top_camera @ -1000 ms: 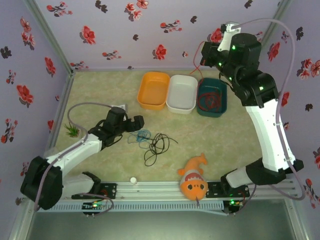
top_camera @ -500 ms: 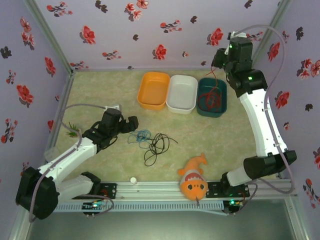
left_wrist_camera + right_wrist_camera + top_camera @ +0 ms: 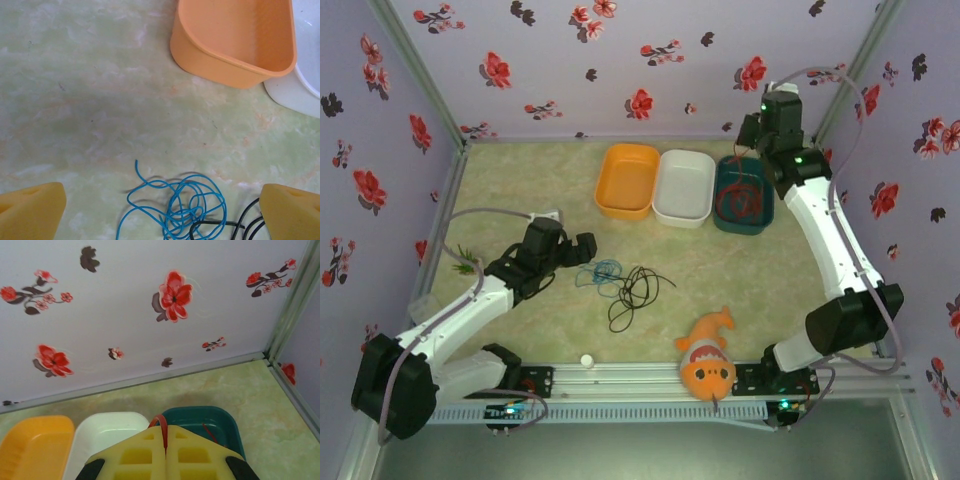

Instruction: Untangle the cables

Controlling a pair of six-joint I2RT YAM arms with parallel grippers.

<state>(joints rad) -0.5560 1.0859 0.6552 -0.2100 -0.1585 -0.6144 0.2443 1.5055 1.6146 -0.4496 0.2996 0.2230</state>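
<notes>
Next, I open my right gripper to let go of the red cable, now hanging above the teal tray, inside the teal tray (image 3: 739, 202) (image 3: 209, 439) that is beside the white tray.
A blue cable (image 3: 182, 205) lies in a loose coil on the table, its edge crossing a black cable (image 3: 247, 217). My left gripper (image 3: 165, 212) hovers open over the blue coil, one yellow fingertip on each side. From above, the blue cable (image 3: 605, 270) and black cable (image 3: 635, 290) lie just right of the left gripper (image 3: 582, 248). My right gripper (image 3: 165, 429) is shut on a red cable (image 3: 161, 421) above the teal tray (image 3: 220, 415). In the top view the red cable (image 3: 738, 200) hangs from the right gripper (image 3: 750, 135) into the teal tray (image 3: 767, 205).
An orange tray (image 3: 610, 205) and a white tray (image 3: 665, 210) sit left of the teal one near the back wall. An orange fish toy (image 3: 708, 362) lies at the front edge, with a small white cap (image 3: 586, 360) to its left and a green sprig (image 3: 463, 262) at the far left.
My right arm has come down and slightly to the right, carrying the red cable's end over the teal tray. The left arm shifted slightly and then held still.
</notes>
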